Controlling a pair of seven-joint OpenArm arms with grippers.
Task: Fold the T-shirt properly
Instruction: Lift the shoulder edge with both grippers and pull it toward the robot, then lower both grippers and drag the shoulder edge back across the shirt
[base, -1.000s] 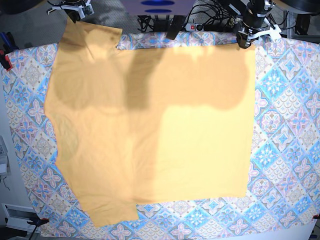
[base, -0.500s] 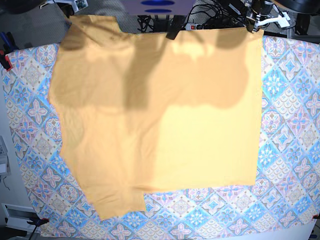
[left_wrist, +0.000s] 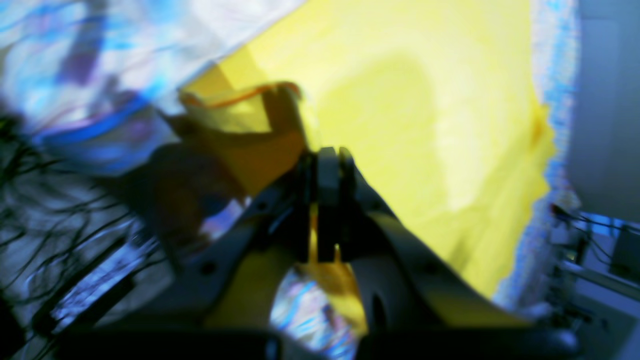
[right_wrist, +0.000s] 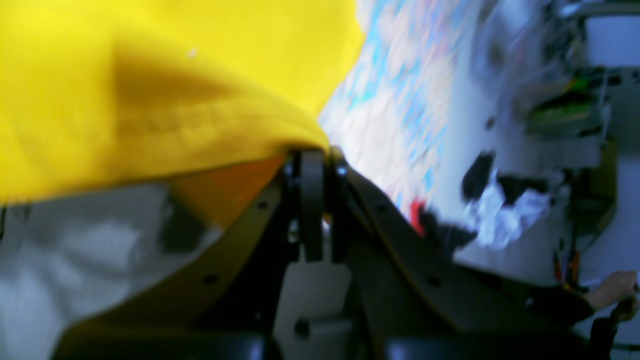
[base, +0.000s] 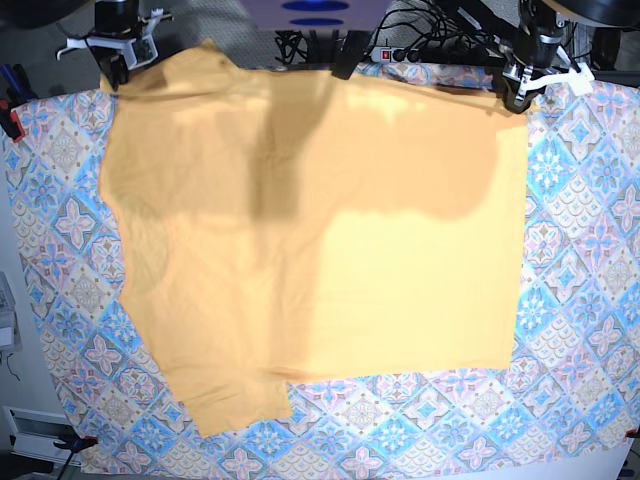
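Note:
Next, my right gripper releases the T-shirt's held corner just inside the shirt's side edge (base: 138, 266) facing the red clamps, halfway along.
The yellow-orange T-shirt (base: 310, 230) lies spread over the patterned tablecloth (base: 580, 260), reaching from the far edge almost to the near edge. My left gripper (base: 518, 98) is shut on the shirt's far right corner; in the left wrist view the gripper (left_wrist: 322, 160) pinches yellow cloth (left_wrist: 425, 110). My right gripper (base: 118, 72) is shut on the shirt's far left corner; in the right wrist view the gripper (right_wrist: 312, 155) clamps a folded yellow hem (right_wrist: 165, 120). A sleeve sticks out at the near left (base: 235, 405).
Cables and a power strip (base: 400, 45) lie behind the table's far edge. Red clamps (base: 12, 122) hold the tablecloth at the left edge. Bare tablecloth shows to the right of the shirt and along the near edge (base: 430, 430).
Both grippers have moved outward and slightly nearer with the shirt's far corners. The far edge is now pulled straighter and the shirt has shifted a little to the right.

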